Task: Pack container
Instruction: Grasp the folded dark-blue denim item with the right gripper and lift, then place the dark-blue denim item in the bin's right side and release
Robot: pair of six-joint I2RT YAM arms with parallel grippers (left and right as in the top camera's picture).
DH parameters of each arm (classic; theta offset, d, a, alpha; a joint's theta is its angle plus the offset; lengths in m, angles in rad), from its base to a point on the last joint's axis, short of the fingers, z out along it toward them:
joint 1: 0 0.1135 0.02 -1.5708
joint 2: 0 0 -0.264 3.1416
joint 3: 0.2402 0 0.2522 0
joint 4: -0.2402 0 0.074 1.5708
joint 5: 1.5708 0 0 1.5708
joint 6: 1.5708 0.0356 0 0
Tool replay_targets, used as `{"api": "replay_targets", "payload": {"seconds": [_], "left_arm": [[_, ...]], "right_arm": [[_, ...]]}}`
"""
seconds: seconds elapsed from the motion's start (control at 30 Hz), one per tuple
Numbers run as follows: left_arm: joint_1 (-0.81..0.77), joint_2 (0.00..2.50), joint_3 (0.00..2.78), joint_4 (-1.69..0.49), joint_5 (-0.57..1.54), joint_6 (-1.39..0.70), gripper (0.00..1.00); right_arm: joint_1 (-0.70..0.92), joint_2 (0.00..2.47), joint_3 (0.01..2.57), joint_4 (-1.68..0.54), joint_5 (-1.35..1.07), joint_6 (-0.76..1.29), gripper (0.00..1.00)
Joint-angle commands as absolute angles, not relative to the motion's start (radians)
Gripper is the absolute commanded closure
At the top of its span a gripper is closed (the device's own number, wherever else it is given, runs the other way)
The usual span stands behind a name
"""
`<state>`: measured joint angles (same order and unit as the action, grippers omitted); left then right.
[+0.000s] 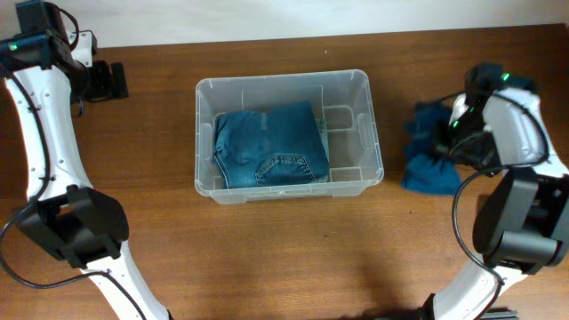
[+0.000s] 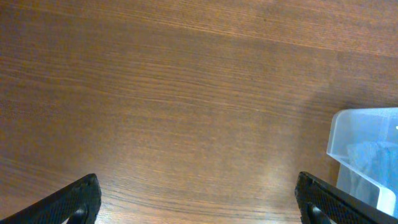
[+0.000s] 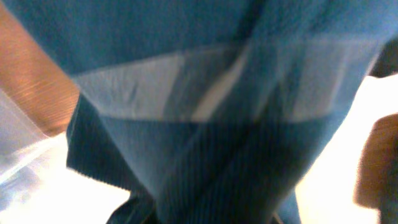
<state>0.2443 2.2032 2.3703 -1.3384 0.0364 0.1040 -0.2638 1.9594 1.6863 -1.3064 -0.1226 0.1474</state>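
Note:
The robot's right gripper should release the dark blue garment on the container's bare ribbed base (image 1: 340, 140), next to the folded blue jeans.
The clear plastic container (image 1: 205, 133) stands in the middle of the table with folded blue jeans (image 1: 271, 147) filling its left part. A corner of the container shows in the left wrist view (image 2: 364, 146). My right gripper (image 1: 447, 135) is right of the container, shut on a dark blue garment (image 1: 431, 171) that hangs in the air. That garment (image 3: 205, 62), with a pale band across it, fills the right wrist view and hides the jaws. My left gripper (image 1: 108, 80) is open and empty at the far left back, over bare wood (image 2: 199, 200).
The right part of the container shows bare base with moulded ribs (image 1: 347, 138). The brown wooden table (image 1: 293, 258) extends in front of the container. A translucent edge (image 3: 18, 149) shows low left in the right wrist view.

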Motion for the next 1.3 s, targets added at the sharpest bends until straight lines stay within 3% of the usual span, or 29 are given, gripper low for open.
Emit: {"api": "replay_targets", "payload": {"seconds": [0.0, 0.13, 0.4, 0.7, 1.27], "left_arm": [[0.247, 2.215, 2.370, -1.322, 0.025, 0.106, 0.01], [0.247, 2.215, 2.370, -1.317, 0.025, 0.106, 0.01], [0.247, 2.215, 2.370, -1.321, 0.027, 0.105, 0.01], [0.247, 2.215, 2.370, -1.321, 0.030, 0.105, 0.00], [0.247, 2.215, 2.370, -1.321, 0.030, 0.105, 0.00]], "right_arm": [[-0.242, 1.914, 2.020, -1.414, -0.148, 0.106, 0.96], [-0.171, 1.914, 2.270, -1.502, -0.158, 0.105, 0.96], [0.095, 1.926, 2.325, -1.510, -0.160, 0.209, 0.96], [0.281, 1.941, 2.083, -1.412, -0.040, 0.352, 0.96], [0.281, 1.945, 1.649, -1.093, -0.041, 0.345, 0.96]]}}
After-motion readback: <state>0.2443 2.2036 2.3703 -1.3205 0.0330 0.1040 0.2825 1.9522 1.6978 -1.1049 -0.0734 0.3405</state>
